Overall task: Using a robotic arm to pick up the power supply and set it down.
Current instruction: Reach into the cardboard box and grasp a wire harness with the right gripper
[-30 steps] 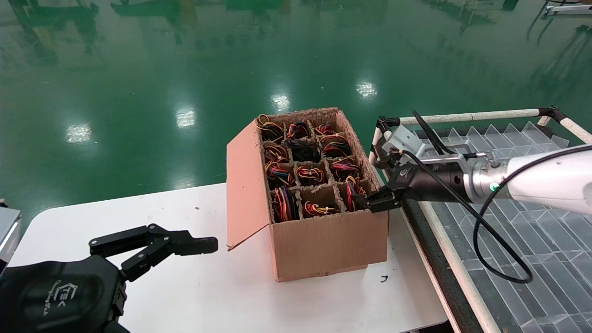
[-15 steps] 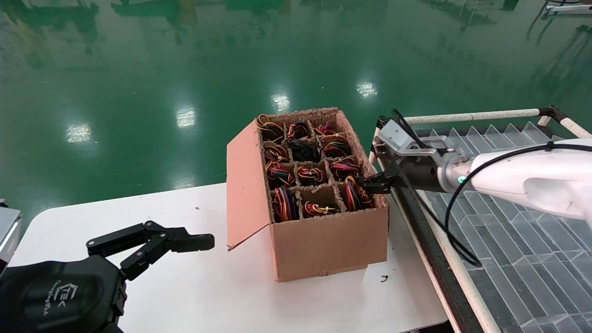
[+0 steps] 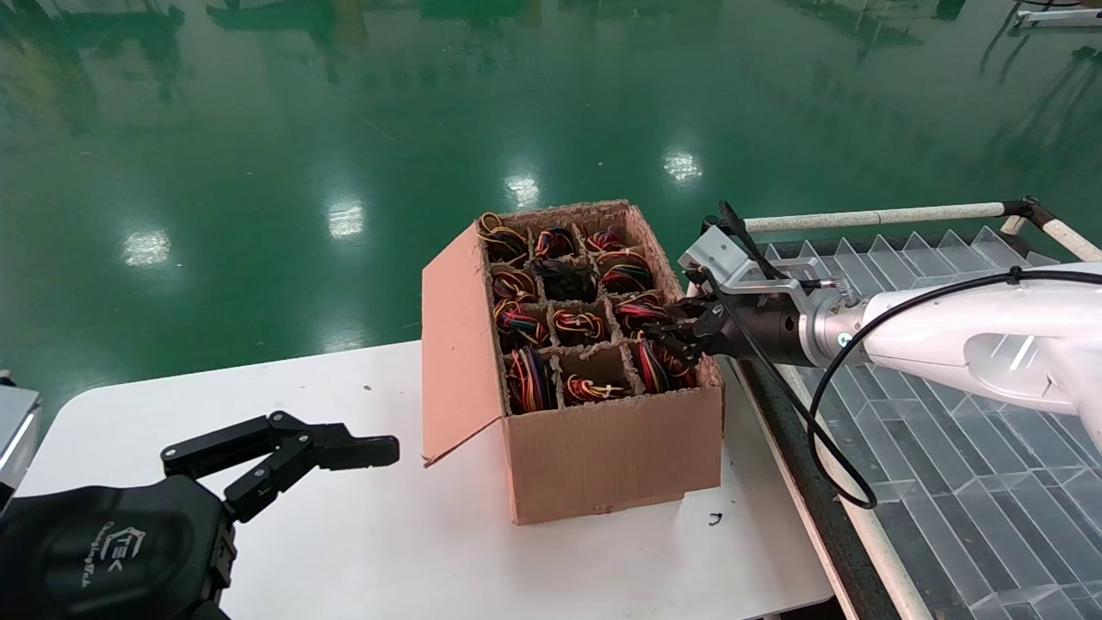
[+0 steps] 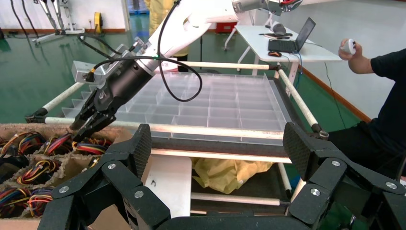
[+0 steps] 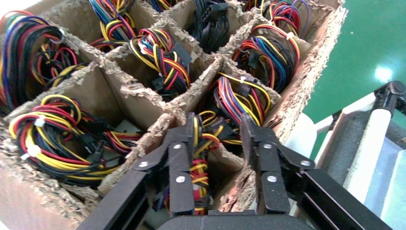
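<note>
My right fingers straddle the torn cardboard edge beside the wire bundle, so next I open wider, shift into the compartment and grip the wires alone [image 5: 200,173].
An open cardboard box [image 3: 603,456] stands on the white table [image 3: 370,551], split into compartments. Most hold a coil of coloured wires, and one holds only black cables [image 3: 578,325]. A grey body of a power supply shows in part under one of the coils. My right gripper [image 3: 670,332] is closing, part open, just above the near right compartment. In the right wrist view its fingers [image 5: 218,123] straddle a wire bundle [image 5: 206,143] and the torn divider, holding nothing. My left gripper [image 3: 379,452] rests open and empty low at the table's left [image 4: 218,139].
A clear plastic divider tray [image 3: 947,413] on a white-railed frame [image 3: 869,218] lies right of the box. The box flap [image 3: 452,344] hangs open on its left. A person [image 4: 388,96] sits beyond the tray. Green floor lies behind.
My right gripper has moved left, back and down from over the box's near right corner to just above the near right compartment. The left arm has stayed still.
</note>
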`<state>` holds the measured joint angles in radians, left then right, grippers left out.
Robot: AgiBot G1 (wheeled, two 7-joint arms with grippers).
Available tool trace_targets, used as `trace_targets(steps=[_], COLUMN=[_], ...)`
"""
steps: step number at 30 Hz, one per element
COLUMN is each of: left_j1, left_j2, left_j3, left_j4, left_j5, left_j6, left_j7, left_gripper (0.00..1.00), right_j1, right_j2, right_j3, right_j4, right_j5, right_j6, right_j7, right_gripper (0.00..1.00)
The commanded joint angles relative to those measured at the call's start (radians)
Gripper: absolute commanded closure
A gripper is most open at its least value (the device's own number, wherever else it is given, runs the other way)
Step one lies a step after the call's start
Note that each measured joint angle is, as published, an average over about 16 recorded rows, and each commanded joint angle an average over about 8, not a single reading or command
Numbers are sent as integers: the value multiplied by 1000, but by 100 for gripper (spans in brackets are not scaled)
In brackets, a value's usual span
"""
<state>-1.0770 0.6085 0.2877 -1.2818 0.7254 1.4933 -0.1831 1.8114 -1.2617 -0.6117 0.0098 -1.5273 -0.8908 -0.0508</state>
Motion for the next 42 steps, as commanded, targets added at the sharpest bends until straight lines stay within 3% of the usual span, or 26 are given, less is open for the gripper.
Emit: trace_targets(steps=[1, 4, 20, 23, 28, 31, 42], left_j1=[0, 0, 0, 0, 0, 0, -1], left_j2=[0, 0, -1, -1, -1, -1, -1], left_j3=[0, 0, 1, 2, 2, 2, 3], left_j4=[0, 0, 0, 0, 0, 0, 0], left_j5=[0, 0, -1, -1, -1, -1, -2], left_j6=[0, 0, -1, -1, -1, -1, -1], left_j7=[0, 0, 1, 1, 1, 1, 1], left_gripper=[0, 0, 0, 0, 0, 0, 0], right_j1=[1, 0, -21, -25, -32, -36, -44], right_j2=[1, 3, 6, 2, -6, -9, -2], right_j3=[4, 10, 19, 19, 20, 21, 26], right_j4=[-5, -9, -24, -25, -23, -22, -20], right_j5=[6, 14, 27, 27, 28, 30, 38], right_j6=[-8, -16, -10, -2, 5, 6, 9], right_j7=[6, 13, 42, 48, 57, 62, 76], right_gripper=[18, 0, 0, 19, 79, 97, 100])
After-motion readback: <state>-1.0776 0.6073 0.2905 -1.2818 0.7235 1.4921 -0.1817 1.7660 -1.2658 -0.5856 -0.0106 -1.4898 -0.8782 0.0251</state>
